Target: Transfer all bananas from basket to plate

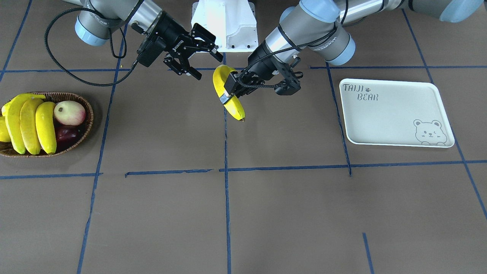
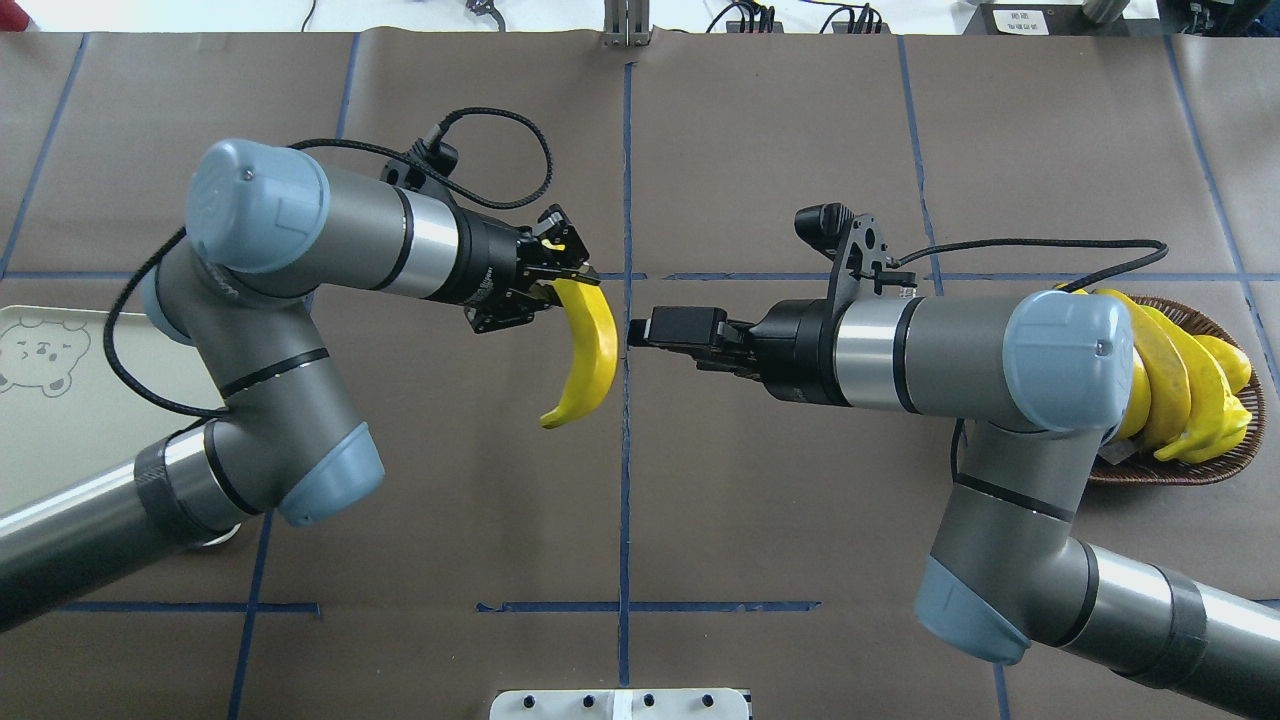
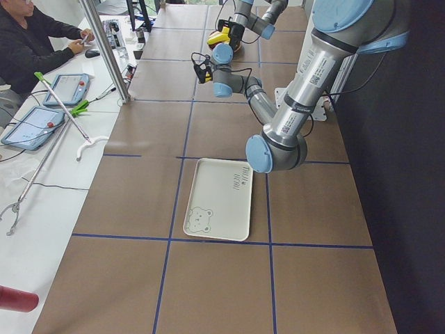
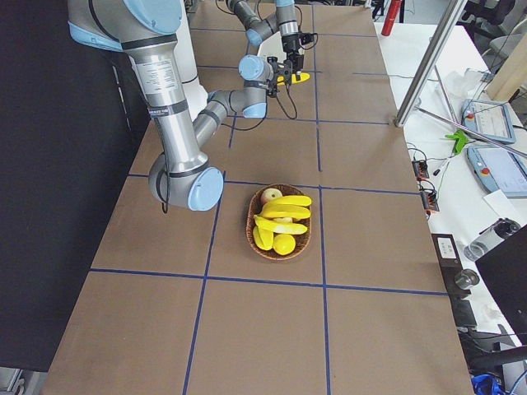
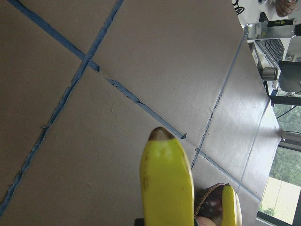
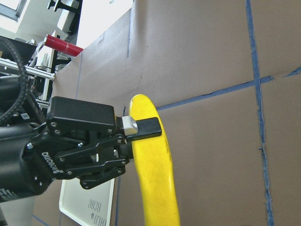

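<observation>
The yellow banana will lie across the bear drawing [image 1: 427, 124] on the white plate when my left gripper lets go of it.
One yellow banana [image 1: 228, 95] hangs above the middle of the table, its dark tip pointing down. My left gripper [image 1: 227, 91] is shut on its upper half; the right wrist view shows the finger [image 6: 143, 128] pressed against the banana [image 6: 157, 183]. My right gripper [image 1: 210, 68] is open and empty, just beside that banana and apart from it. Three more bananas [image 1: 28, 123] lie side by side in the wicker basket [image 1: 85, 129] on my right. The white plate [image 1: 388, 118] with bear drawing lies bare on my left.
The basket also holds a pink-green round fruit [image 1: 69, 113], a dark red fruit [image 1: 67, 134] and a yellow fruit [image 1: 3, 129]. Blue tape lines cross the brown table. A person [image 3: 28, 42] sits at a side desk beyond the table's far edge.
</observation>
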Robot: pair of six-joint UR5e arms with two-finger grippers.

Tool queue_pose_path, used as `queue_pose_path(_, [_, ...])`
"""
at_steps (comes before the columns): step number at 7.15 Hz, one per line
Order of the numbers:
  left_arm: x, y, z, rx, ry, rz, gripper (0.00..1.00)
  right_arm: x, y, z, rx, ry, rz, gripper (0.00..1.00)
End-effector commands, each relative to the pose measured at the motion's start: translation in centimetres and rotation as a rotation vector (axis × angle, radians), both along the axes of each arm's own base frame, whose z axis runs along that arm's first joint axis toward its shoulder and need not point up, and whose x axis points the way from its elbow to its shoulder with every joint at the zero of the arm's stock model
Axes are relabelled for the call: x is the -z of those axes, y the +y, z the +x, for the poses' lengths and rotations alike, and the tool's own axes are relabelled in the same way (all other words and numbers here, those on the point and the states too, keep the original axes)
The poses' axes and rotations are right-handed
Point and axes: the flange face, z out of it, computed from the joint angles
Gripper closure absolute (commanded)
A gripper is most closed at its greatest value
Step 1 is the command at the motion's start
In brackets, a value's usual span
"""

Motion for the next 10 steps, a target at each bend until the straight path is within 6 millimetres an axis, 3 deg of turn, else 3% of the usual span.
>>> queue_pose_path(1, [-6.2, 0.6, -8.2, -0.056, -0.197, 0.064, 1.0, -0.1, -0.9, 1.1, -0.026, -0.001, -0.012, 0.0])
queue_pose_path(2, [-11.2, 3.3, -12.5, -0.073, -0.279, 0.08, 1.0, -0.8, -0.6, 2.3, -0.032, 0.003, -0.013, 0.0])
queue_pose_path(3, [-16.5, 4.3, -15.9, -0.084, -0.368, 0.091, 1.0, -1.3, -0.9, 2.5, -0.038, 0.014, -0.019, 0.0])
queue_pose_path(4, [-22.5, 5.4, -18.0, -0.133, -0.478, 0.121, 1.0, -1.9, -1.2, 2.8, -0.049, 0.027, -0.027, 0.0])
queue_pose_path(6, [-32.2, 5.0, -23.8, -0.203, -0.648, 0.214, 1.0, -3.1, -2.9, 5.1, -0.066, 0.103, -0.065, 0.0])
queue_pose_path(7, [-36.6, 3.0, -27.0, -0.216, -0.706, 0.258, 1.0, -3.5, -4.7, 7.1, -0.052, 0.132, -0.092, 0.0])
queue_pose_path(8, [-40.0, 1.4, -28.8, -0.224, -0.739, 0.281, 1.0, -3.9, -6.1, 8.9, -0.039, 0.154, -0.107, 0.0])
queue_pose_path(9, [-42.0, 0.9, -28.6, -0.234, -0.746, 0.275, 1.0, -4.4, -6.3, 8.9, -0.038, 0.168, -0.105, 0.0])
queue_pose_path(10, [-42.2, 0.7, -28.6, -0.225, -0.743, 0.275, 1.0, -4.4, -6.5, 8.9, -0.041, 0.172, -0.107, 0.0])
